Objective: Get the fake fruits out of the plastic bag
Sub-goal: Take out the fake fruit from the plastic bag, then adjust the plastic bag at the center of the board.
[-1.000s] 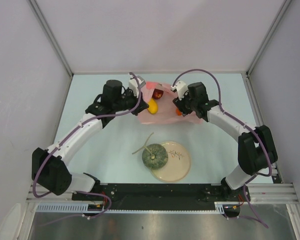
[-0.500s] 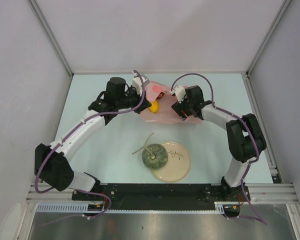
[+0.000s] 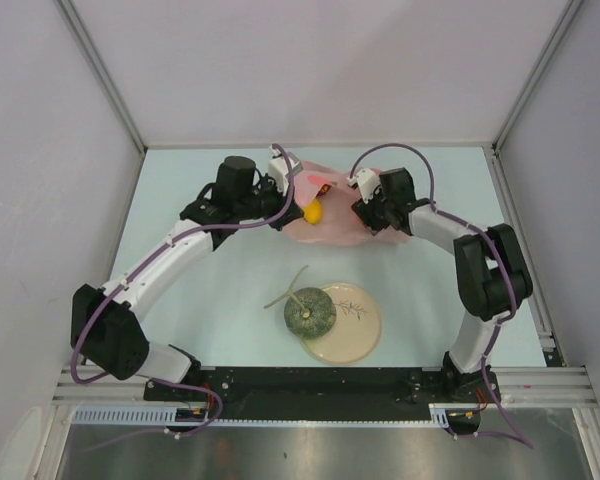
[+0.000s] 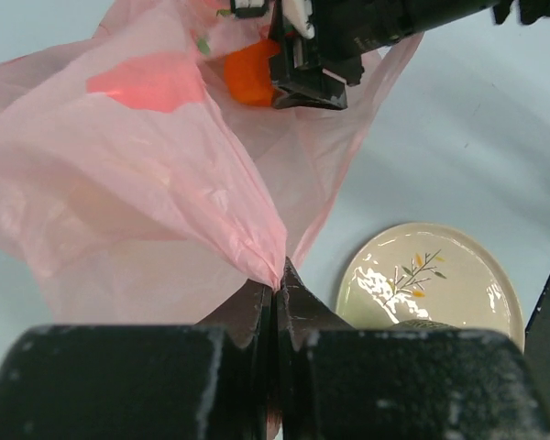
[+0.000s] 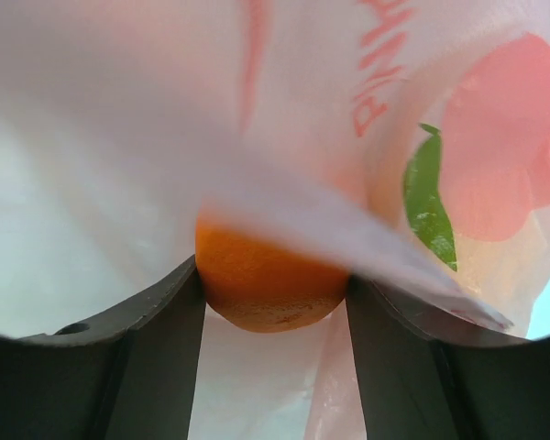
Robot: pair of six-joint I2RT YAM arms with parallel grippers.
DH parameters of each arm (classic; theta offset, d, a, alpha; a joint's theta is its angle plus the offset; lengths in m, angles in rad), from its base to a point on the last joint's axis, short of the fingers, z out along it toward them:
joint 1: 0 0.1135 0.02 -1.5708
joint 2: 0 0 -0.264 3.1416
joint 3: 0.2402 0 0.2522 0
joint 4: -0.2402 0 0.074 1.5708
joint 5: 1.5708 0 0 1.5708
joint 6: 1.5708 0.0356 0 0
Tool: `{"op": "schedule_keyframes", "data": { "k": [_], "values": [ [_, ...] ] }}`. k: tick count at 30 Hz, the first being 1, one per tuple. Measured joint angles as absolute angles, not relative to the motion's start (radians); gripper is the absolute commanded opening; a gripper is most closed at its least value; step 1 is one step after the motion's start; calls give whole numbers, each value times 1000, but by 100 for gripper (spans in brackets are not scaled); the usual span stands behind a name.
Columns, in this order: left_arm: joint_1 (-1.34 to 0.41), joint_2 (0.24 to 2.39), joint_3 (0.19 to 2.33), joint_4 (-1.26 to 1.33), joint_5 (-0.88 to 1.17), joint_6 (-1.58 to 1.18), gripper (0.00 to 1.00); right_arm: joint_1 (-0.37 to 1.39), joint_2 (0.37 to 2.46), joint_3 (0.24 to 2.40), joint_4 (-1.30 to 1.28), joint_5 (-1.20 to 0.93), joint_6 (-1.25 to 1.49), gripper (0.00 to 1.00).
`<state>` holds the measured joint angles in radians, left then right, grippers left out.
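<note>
The bag's plastic fold covers the orange and my right gripper's finger; it's too early to open, I first need to take the orange clear of the film [image 5: 271,295].
The pink plastic bag [image 3: 332,215] lies at the back middle of the table. My left gripper [image 3: 285,193] is shut on a pinch of the bag's edge [image 4: 277,273] and holds it up. My right gripper [image 3: 365,212] reaches into the bag from the right, its jaws closed on an orange [image 5: 270,284], which also shows in the left wrist view [image 4: 249,77]. A yellow fruit [image 3: 311,212] shows in the bag's mouth. The grey-green netted melon [image 3: 309,311] sits out of the bag on the cream plate's left edge. Other fruits are hidden by the bag.
The round cream plate [image 3: 355,320] with a twig pattern lies in front of the bag near the table's middle; it also shows in the left wrist view [image 4: 440,284]. White walls enclose the table at the back and both sides.
The left gripper pulled the bag's edge slightly down and right, narrowing the view of the yellow fruit. The right gripper pushed deeper into the bag and now grips the orange.
</note>
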<state>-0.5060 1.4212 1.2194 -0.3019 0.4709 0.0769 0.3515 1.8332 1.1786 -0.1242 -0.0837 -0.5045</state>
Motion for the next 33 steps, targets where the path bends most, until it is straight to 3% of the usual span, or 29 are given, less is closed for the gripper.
{"op": "schedule_keyframes", "data": {
  "k": [13,24,31,33],
  "values": [
    [-506,1433,1219,-284,445,77,5,361,1502,1203,-233,-478,-392,32],
    [-506,1438,1219,-258,441,51,6,366,1490,1203,-414,-772,-335,39],
    [-506,1438,1212,-249,444,42,5,318,1492,1202,-299,-922,-52,42],
    [-506,1438,1204,-248,449,37,0,287,1499,1202,-222,-939,67,41]
  ]
}}
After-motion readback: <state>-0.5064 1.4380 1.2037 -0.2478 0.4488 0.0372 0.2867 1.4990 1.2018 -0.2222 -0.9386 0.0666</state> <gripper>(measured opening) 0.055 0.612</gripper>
